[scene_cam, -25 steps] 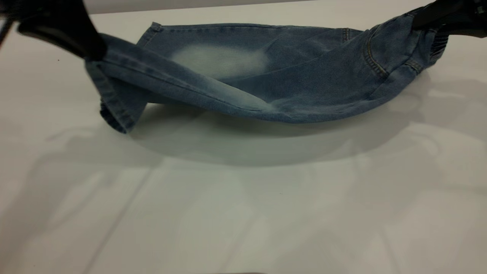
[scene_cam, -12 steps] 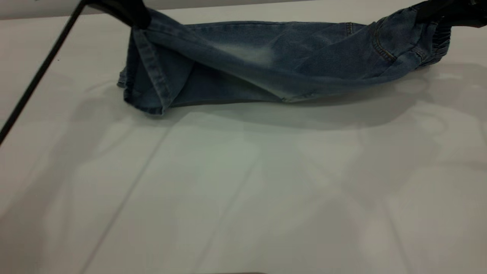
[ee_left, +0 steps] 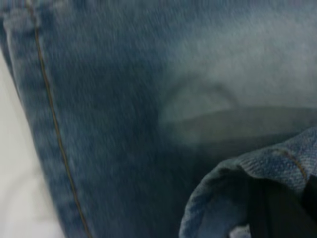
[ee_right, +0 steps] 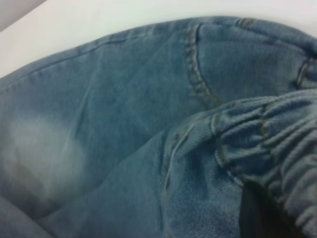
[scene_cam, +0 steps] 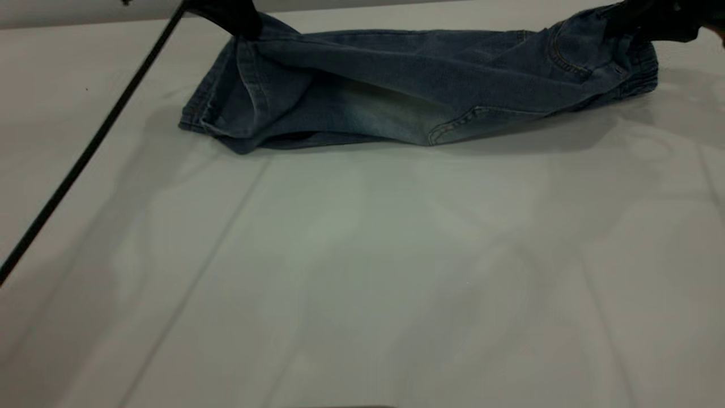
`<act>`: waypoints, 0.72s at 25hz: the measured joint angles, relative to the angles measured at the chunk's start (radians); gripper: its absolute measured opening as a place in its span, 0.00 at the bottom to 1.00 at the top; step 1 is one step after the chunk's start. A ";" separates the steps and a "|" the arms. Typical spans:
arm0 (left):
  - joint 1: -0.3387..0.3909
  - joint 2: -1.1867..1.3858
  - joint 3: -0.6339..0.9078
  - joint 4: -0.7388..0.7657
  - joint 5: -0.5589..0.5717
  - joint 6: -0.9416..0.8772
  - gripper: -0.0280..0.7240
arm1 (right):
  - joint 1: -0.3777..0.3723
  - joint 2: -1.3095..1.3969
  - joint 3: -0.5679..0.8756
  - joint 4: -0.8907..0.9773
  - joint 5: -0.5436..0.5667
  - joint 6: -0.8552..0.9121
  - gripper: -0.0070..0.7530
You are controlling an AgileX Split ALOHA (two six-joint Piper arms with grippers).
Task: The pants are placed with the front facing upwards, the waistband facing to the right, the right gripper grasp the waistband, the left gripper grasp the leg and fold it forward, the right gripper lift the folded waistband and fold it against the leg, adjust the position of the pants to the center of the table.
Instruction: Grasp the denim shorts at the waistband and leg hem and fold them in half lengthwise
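Observation:
My right gripper holds the gathered waistband toward its far side; it should open, take the near edge (scene_cam: 628, 96) and spread it toward the far side.
The blue denim pants (scene_cam: 396, 73) lie folded lengthwise at the far side of the white table (scene_cam: 362, 255), with the legs to the left and the ruched waistband (scene_cam: 643, 71) to the right. My left gripper (scene_cam: 241, 25) is shut on the leg's hem at the far left corner and holds it slightly raised. In the left wrist view denim (ee_left: 124, 99) fills the picture, and the hem (ee_left: 257, 161) curls over a dark finger (ee_left: 277, 213). My right gripper (scene_cam: 634, 22) is shut on the waistband (ee_right: 277, 144), its dark finger (ee_right: 257, 213) under the gathered cloth.
A black cable (scene_cam: 90, 141) slants from the left gripper down across the table's left side to the left edge. The wide white tabletop stretches in front of the pants, crossed only by soft shadows.
Both grippers carried the lifted near edge of the pants away toward the far side and down. The upper leg now only partly covers the pale knee patch, and the pants lie flatter.

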 joint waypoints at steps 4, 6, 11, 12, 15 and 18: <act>0.000 0.064 -0.088 0.006 0.003 0.043 0.10 | 0.000 0.033 -0.061 -0.019 0.010 0.041 0.07; 0.000 0.090 -0.135 0.006 0.003 0.070 0.10 | 0.000 0.048 -0.091 -0.020 0.010 0.059 0.07; 0.000 0.143 -0.212 0.006 -0.017 0.145 0.10 | 0.000 0.084 -0.131 -0.022 0.006 0.092 0.07; 0.000 0.149 -0.221 0.006 -0.020 0.153 0.10 | 0.000 0.089 -0.135 -0.022 0.006 0.095 0.07; 0.000 0.164 -0.228 0.007 -0.028 0.165 0.10 | 0.000 0.104 -0.138 -0.022 0.006 0.098 0.07; 0.000 0.174 -0.228 0.015 -0.053 0.177 0.10 | 0.000 0.107 -0.138 -0.022 0.004 0.099 0.07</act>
